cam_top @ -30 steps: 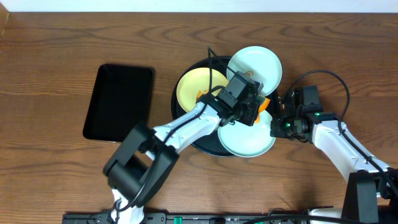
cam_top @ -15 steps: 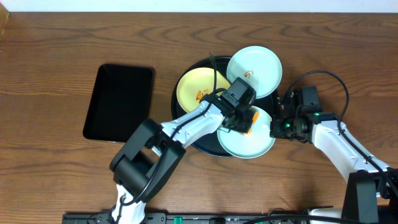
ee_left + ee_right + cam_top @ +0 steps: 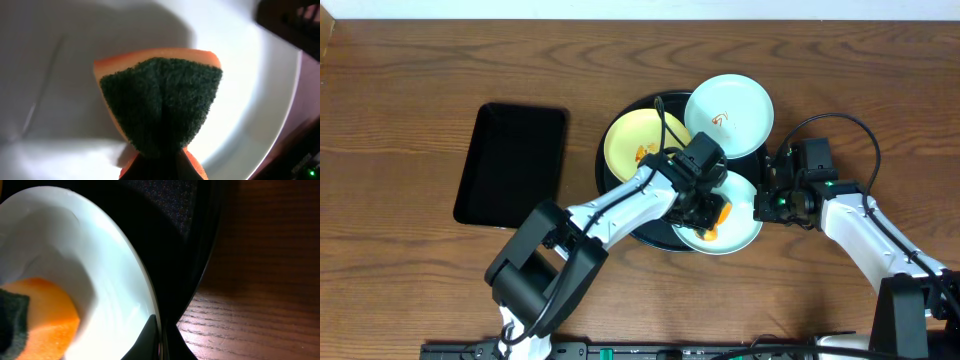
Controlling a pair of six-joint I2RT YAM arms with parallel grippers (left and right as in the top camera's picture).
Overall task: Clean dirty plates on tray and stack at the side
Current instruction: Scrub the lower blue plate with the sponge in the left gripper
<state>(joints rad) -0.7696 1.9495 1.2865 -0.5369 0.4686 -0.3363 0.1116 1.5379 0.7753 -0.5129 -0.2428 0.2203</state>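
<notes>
My left gripper needs to let go of the green-and-orange sponge around the middle of the rectangular black tray (image 3: 518,168).
The round black tray (image 3: 620,205) holds three plates: a pale yellow one (image 3: 632,140) with orange smears at the left, a mint-white one (image 3: 728,102) with a small orange smear at the back right, and a mint-white one (image 3: 738,232) at the front right. My left gripper (image 3: 712,215) is shut on the green-and-orange sponge (image 3: 162,100) and presses it onto the front plate (image 3: 60,65). My right gripper (image 3: 763,205) is shut on that plate's right rim (image 3: 150,305), over the tray's edge (image 3: 200,255).
A smaller rectangular black tray (image 3: 512,165) lies on the brown wooden table (image 3: 410,90) to the left of the round tray. Cables loop above my right arm (image 3: 860,230).
My left gripper has moved the sponge from the gap between the plates toward the front, across the front mint-white plate. The right arm has not moved.
</notes>
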